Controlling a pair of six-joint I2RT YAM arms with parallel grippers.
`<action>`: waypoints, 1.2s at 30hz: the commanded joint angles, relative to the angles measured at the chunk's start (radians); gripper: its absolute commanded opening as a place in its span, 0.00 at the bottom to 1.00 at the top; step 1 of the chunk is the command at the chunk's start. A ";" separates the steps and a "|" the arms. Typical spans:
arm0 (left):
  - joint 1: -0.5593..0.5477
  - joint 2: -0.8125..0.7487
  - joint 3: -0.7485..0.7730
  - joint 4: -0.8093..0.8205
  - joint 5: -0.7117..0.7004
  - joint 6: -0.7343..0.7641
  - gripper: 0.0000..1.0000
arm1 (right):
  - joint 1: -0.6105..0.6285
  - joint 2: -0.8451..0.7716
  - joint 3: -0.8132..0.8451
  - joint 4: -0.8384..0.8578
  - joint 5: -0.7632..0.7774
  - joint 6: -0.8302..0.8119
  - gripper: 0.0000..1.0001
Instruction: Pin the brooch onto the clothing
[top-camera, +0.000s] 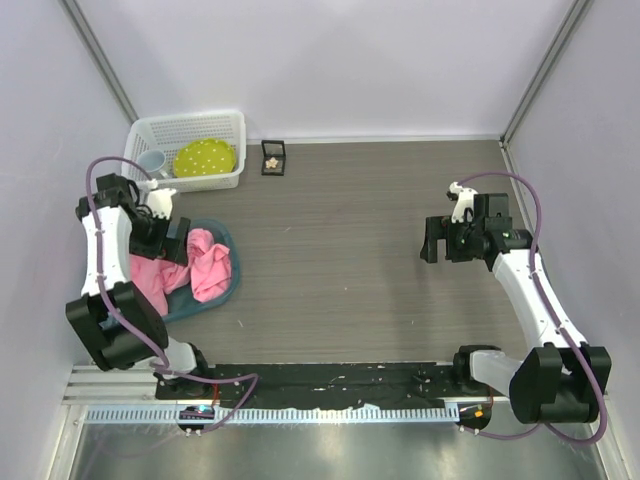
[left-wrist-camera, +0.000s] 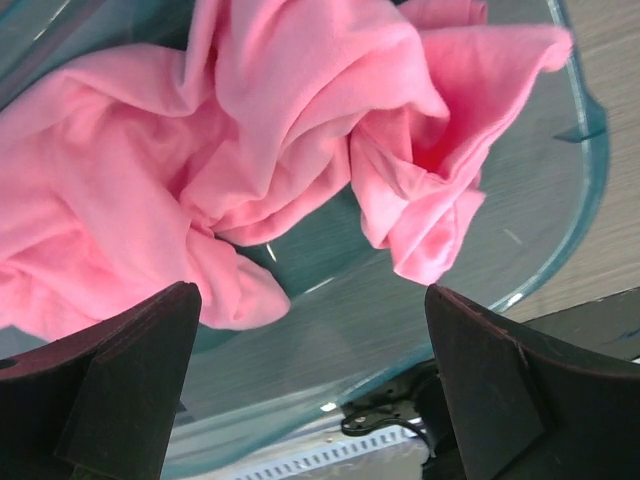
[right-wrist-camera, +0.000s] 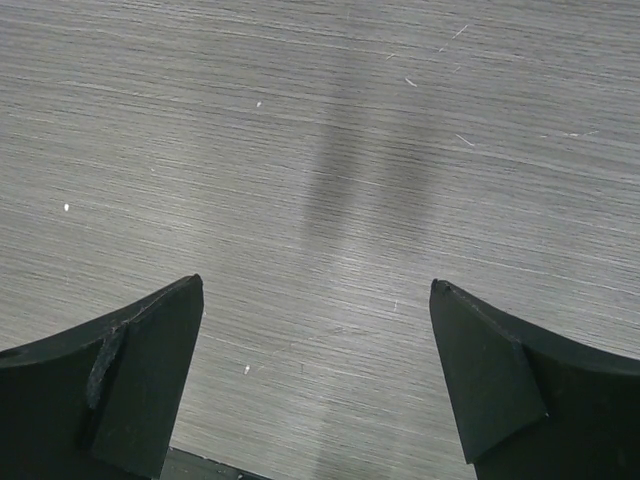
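Next, my left gripper should grab the pink T-shirt by its thick middle fold (top-camera: 192, 262) (left-wrist-camera: 335, 118), between the two bunches lying in the teal basin.
The pink T-shirt (top-camera: 205, 265) lies crumpled in a teal basin (top-camera: 228, 292) at the left of the table. It fills the left wrist view (left-wrist-camera: 250, 150), bunched in folds over the teal basin (left-wrist-camera: 560, 210). My left gripper (top-camera: 177, 247) hangs just above the shirt, open and empty. The brooch (top-camera: 272, 158) is a tiny pale ornament in a small black square box at the back of the table. My right gripper (top-camera: 440, 240) is open and empty above bare table at the right, far from both.
A white basket (top-camera: 190, 150) at the back left holds a yellow-green dotted plate (top-camera: 204, 157) and a pale cup (top-camera: 155, 163). Grey wood-grain table (right-wrist-camera: 320, 150) lies under the right gripper. Walls stand close on three sides.
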 joint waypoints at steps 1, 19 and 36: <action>0.000 0.041 -0.056 0.090 0.005 0.150 1.00 | -0.003 0.014 0.017 0.012 -0.008 0.006 1.00; -0.110 0.177 -0.220 0.397 -0.037 0.161 0.56 | -0.003 0.061 0.028 0.004 -0.012 0.003 1.00; -0.266 -0.019 0.646 -0.074 0.227 -0.158 0.00 | -0.003 -0.015 0.027 0.015 -0.058 0.008 1.00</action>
